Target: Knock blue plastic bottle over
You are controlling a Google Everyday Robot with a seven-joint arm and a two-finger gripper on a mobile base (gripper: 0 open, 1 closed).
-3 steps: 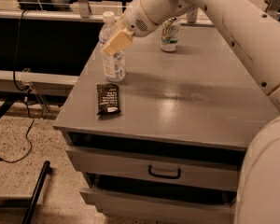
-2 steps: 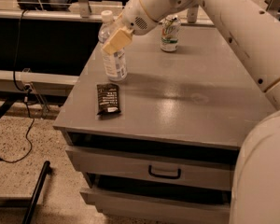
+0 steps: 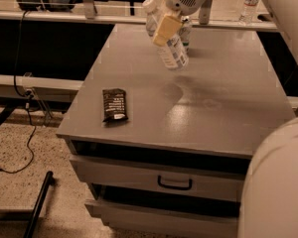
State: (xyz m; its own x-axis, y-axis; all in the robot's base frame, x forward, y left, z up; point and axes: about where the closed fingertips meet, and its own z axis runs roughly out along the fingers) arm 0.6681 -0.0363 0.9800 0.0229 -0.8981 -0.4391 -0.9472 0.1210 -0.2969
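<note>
Next, I release the clear plastic bottle, lying on the grey table point(image 3: 194, 76) in front of the green-and-white soda can. The bottle now hangs tilted above the table.
The blue plastic bottle point(image 3: 170, 47), clear bluish with a white cap and white label, is tilted with its cap to the upper left. It hangs above the grey table point(image 3: 223, 108), over the back middle, and casts a shadow below it. My gripper point(image 3: 167, 29) comes down from the top of the view. It is shut on the bottle's upper body, with one yellowish finger point(image 3: 165, 29) across the front. The bottle's base points down to the right, off the tabletop.
A green-and-white soda can point(image 3: 187, 29) stands just behind the bottle. A dark snack packet point(image 3: 114, 104) lies near the table's front left. A small clear bottle point(image 3: 249, 3) stands far back right. Drawers with a handle point(image 3: 175, 184) are below. My white arm fills the right edge.
The bottle stood upright near the table's left edge in my gripper. Now it has been carried right and up, off the tabletop, and tilted. The packet and can have not moved.
</note>
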